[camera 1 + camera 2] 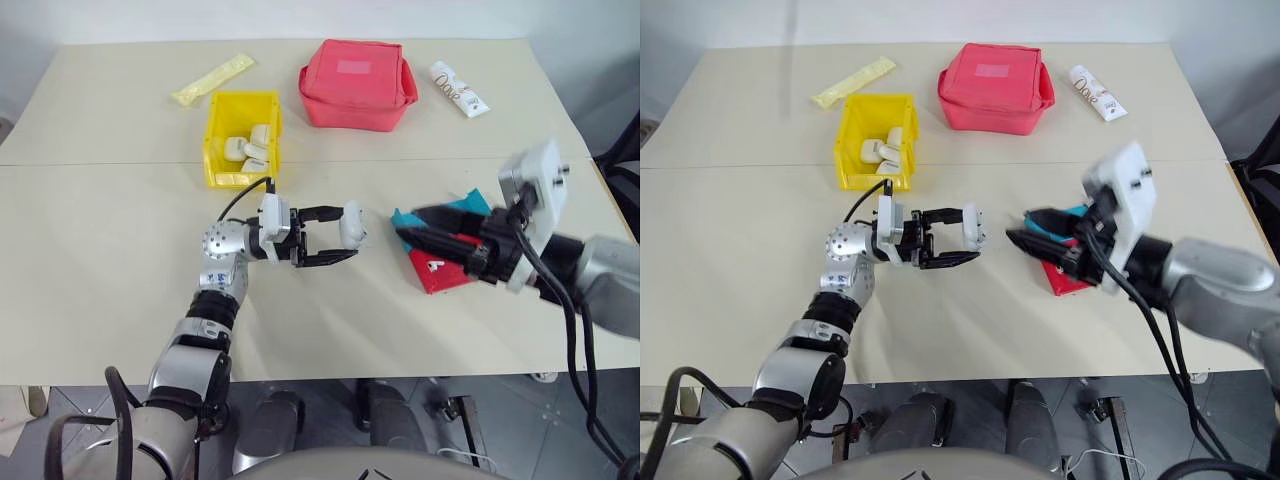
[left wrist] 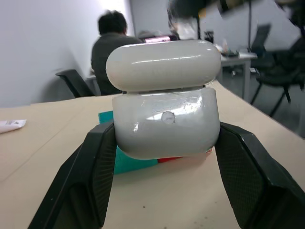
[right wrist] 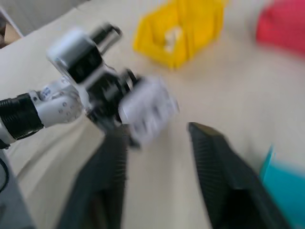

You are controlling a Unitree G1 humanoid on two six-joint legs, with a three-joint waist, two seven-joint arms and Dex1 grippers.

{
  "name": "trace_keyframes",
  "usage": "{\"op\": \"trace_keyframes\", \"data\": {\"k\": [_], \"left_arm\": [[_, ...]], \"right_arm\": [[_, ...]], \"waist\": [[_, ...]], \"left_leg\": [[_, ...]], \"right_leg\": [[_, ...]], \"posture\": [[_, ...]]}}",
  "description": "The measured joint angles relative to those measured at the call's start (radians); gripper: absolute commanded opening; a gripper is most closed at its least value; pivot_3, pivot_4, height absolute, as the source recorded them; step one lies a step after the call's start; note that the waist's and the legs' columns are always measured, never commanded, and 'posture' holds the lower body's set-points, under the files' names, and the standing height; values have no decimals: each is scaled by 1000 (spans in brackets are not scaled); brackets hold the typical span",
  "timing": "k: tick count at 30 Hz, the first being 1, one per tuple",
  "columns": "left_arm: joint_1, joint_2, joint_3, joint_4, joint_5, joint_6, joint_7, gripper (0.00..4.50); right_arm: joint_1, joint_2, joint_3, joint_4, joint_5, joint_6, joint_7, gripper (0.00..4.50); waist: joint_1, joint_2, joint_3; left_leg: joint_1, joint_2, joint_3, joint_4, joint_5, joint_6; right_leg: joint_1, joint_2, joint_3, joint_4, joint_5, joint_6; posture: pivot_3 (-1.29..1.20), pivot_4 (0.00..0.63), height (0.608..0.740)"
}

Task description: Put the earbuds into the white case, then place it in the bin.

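My left gripper should release the white case onto the other cases in the yellow bin's near end (image 1: 254,159).
My left gripper (image 1: 335,238) is shut on the white case (image 1: 352,222) and holds it above the table's middle. In the left wrist view the case (image 2: 164,119) sits between both fingers with its lid wide open. My right gripper (image 1: 402,232) hovers just right of the case, pointing at it, over the trays. Its fingers (image 3: 224,176) stand apart with nothing visible between them, though that view is blurred. One small white earbud (image 1: 432,266) lies on the red tray (image 1: 445,280). The yellow bin (image 1: 213,135) stands behind my left gripper and holds several white cases.
A red fabric pouch (image 1: 357,83) sits at the back middle, a white tube (image 1: 459,88) to its right, and a yellow packet (image 1: 212,79) at the back left. A teal tray (image 1: 470,205) lies beside the red one. A seated person (image 2: 112,47) is in the background.
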Motion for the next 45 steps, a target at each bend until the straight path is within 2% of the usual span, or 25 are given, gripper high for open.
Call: {"op": "trace_keyframes", "data": {"k": [3, 8, 11, 21, 30, 33, 36, 38, 40, 42, 45], "left_arm": [[-43, 0, -1, 21, 11, 7, 19, 2743], [-47, -3, -1, 41, 17, 7, 24, 2743], [-49, -7, 1, 41, 16, 6, 15, 2743], [-48, -14, 20, 42, 0, 4, 3, 2743], [-43, -29, 66, 36, -23, -3, 17, 2743], [-43, -20, 79, 34, -29, -2, 47, 2743], [-44, 4, 93, 27, -32, 21, 95, 2743], [-43, 38, 119, 22, -33, 52, 151, 2743], [-43, 85, 150, 22, -33, 72, 194, 2743], [-43, 156, 175, 29, -32, 83, 229, 2743], [-52, 235, 214, 59, -30, 94, 274, 2743]], "right_arm": [[-163, 27, 124, 30, -77, 60, -14, 21], [-330, 161, 295, 106, -213, 140, 0, 21], [-357, 207, 339, 132, -291, 156, 37, 21], [-339, 232, 311, 140, -434, 197, 149, 21], [-243, 161, 193, 115, -462, 269, 188, 21], [-166, 145, 109, 101, -469, 254, 213, 21], [-57, 144, -17, 87, -455, 190, 289, 637], [79, 189, -163, 86, -397, 104, 421, 1326], [167, 201, -245, 88, -373, 44, 525, 2000], [249, 190, -296, 95, -384, -5, 624, 2723], [285, 178, -305, 128, -435, -55, 678, 3745]], "waist": [[-1, 0, 0], [-3, 0, 0], [1, -1, 0], [-3, -1, 0], [-2, -1, 0], [-1, -1, 0], [0, -1, 0], [1, -3, 0], [-1, -2, 0], [-6, -2, 0], [-10, -2, 1]], "left_leg": [[-1, 0, 0, -1, 0, 0], [-2, 0, 0, -1, 0, 0], [-2, -1, 0, 0, 0, 0], [-2, -1, 0, 0, 0, 0], [-2, -1, 0, 0, 0, 0], [-2, -1, 0, -1, 0, 0], [-1, -1, 0, -1, 0, 0], [-1, -1, -1, -1, 0, 0], [0, -2, 1, 0, 1, 1], [1, -1, 1, -1, 0, 0], [1, 0, 1, -1, 0, 0]], "right_leg": [[-1, 0, 0, -1, 0, 0], [-2, -1, 0, -1, 0, 0], [-2, -1, -1, 0, 0, 0], [-2, -1, -1, 0, 0, 0], [-2, -1, 0, 0, 0, 0], [-2, -1, 0, 0, 0, 0], [-2, -1, 0, 0, 0, 0], [0, 0, -1, 0, 0, 0], [-1, -1, 1, 1, 1, 1], [-1, 0, 1, 1, 1, 1], [-1, 1, 1, 2, 0, 1]], "posture": [[0, 150, 740], [0, 150, 740], [0, 150, 740], [0, 150, 740], [0, 150, 740], [0, 150, 740], [0, 150, 740], [0, 150, 740], [0, 150, 740], [0, 150, 740], [0, 150, 740]]}}
